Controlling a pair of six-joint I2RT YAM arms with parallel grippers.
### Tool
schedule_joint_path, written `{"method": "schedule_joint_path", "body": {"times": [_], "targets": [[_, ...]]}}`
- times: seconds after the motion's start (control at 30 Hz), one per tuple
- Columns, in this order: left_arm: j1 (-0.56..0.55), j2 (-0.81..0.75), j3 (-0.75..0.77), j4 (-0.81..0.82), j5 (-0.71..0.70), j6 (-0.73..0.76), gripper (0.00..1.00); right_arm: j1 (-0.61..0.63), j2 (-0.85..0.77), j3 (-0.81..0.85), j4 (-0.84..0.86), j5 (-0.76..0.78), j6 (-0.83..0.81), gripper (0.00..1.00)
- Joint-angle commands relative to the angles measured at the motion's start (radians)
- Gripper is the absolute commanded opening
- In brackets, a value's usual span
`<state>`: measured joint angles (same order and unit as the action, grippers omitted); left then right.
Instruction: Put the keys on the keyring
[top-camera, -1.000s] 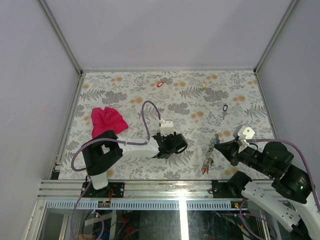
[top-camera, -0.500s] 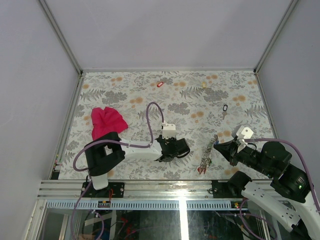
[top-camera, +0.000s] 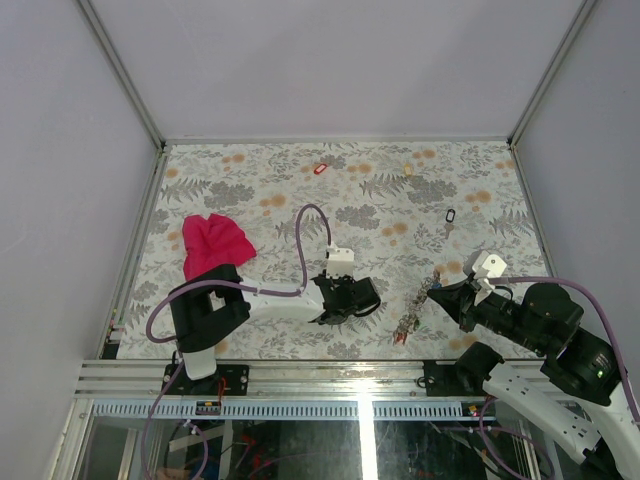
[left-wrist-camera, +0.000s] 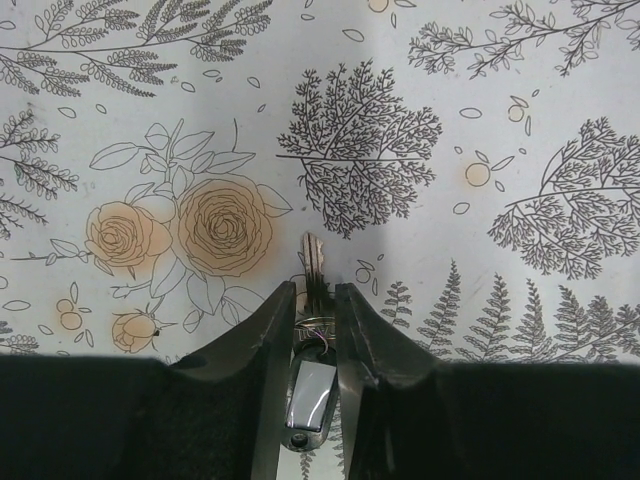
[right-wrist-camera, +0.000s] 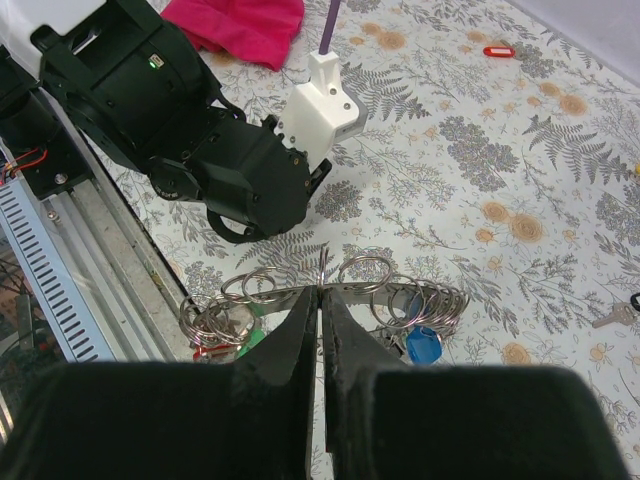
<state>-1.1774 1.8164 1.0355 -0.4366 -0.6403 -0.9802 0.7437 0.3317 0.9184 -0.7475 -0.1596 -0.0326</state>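
Note:
I see my left gripper's fingers lying lengthwise over the key's tag and small ring, so I need to open them, back away and pinch the small ring's edge (left-wrist-camera: 315, 325) from the side.
A silver key (left-wrist-camera: 314, 262) with a dark glossy tag (left-wrist-camera: 310, 395) lies flat on the floral table. My left gripper (left-wrist-camera: 315, 295) is pressed down over it, its fingers (left-wrist-camera: 270, 330) tight against both sides of the tag. From above, that left gripper (top-camera: 360, 303) sits at the near middle. The keyring (right-wrist-camera: 400, 290) hangs edge-on, carrying several small split rings and keys with blue (right-wrist-camera: 421, 344), green and red tags. My right gripper (right-wrist-camera: 320, 292) is shut on its thin band. In the top view the keyring (top-camera: 418, 305) hangs just left of the right gripper (top-camera: 440, 292).
A magenta cloth (top-camera: 213, 243) lies at the left. Loose keys lie farther back: one with a red tag (top-camera: 320, 168), one with a cream tag (top-camera: 408, 170), and one with a black tag (top-camera: 449, 217). The metal rail (top-camera: 300, 375) runs along the near edge.
The left gripper slid slightly right and down onto the table, and its jaws closed in round the key. The keyring in the right gripper swung a little to the left.

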Motion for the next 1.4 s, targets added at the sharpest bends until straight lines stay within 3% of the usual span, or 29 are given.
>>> {"method": "schedule_joint_path", "body": {"times": [0.0,0.2,0.6,0.97,1.37], "targets": [[-0.004,-0.010,-0.030,-0.036,-0.019,0.049,0.27,0.005,-0.007,0.020,0.096,-0.015,0.010,0.00],[-0.009,-0.069,-0.038,-0.070,-0.046,0.026,0.43,0.005,-0.005,0.010,0.101,-0.019,0.009,0.00],[-0.036,-0.100,-0.042,-0.079,-0.033,-0.053,0.47,0.004,-0.007,0.004,0.098,-0.024,0.005,0.00],[-0.032,-0.094,-0.060,-0.073,-0.029,-0.099,0.36,0.005,-0.005,0.011,0.096,-0.027,0.006,0.00],[-0.019,-0.067,-0.090,-0.015,0.006,-0.093,0.34,0.005,0.002,0.012,0.100,-0.032,0.008,0.00]]}}
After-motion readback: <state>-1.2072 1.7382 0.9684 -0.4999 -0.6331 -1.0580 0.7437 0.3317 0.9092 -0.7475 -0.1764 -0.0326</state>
